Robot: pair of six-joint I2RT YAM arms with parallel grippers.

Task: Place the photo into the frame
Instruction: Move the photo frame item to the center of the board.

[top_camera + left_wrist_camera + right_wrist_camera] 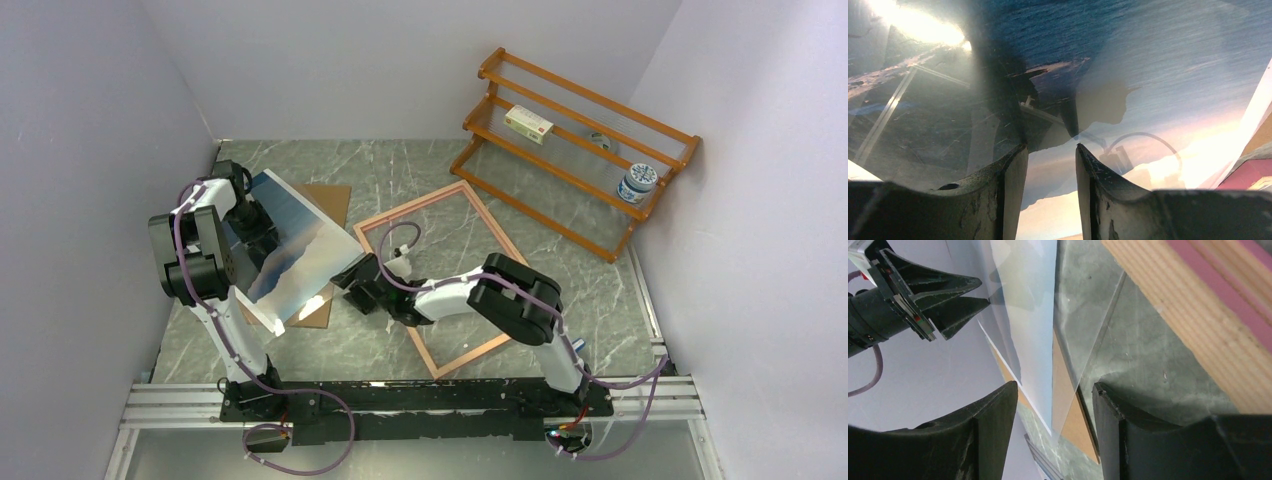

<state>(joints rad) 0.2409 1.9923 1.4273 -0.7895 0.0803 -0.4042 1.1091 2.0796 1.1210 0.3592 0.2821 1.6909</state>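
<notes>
The clear sheet covers the photo and my right gripper is near its close corner; next I grab the sheet's edge farther [1110,305] along, lifting it off.
The photo [300,245], a blue sea landscape, stands tilted at the left with its picture side up. My left gripper [262,240] is at its left part. In the left wrist view the glossy print [1158,60] fills the picture and my left gripper [1050,147] has its jaws apart, the tips touching the surface. The frame [408,204] lies flat mid-table, wood-coloured side up. My right gripper [345,283] is low between frame and photo, open and holding nothing [1054,385]. Beyond it show the photo's pale sky [1033,315], the frame's edge [1188,305] and the left gripper [983,295].
A brown backing board [330,200] lies under the photo, and a clear sheet [1093,340] leans above it [1068,405]. An orange wooden rack [570,140] at the back right holds a small box [528,123] and a jar [636,183]. White walls close in left and right.
</notes>
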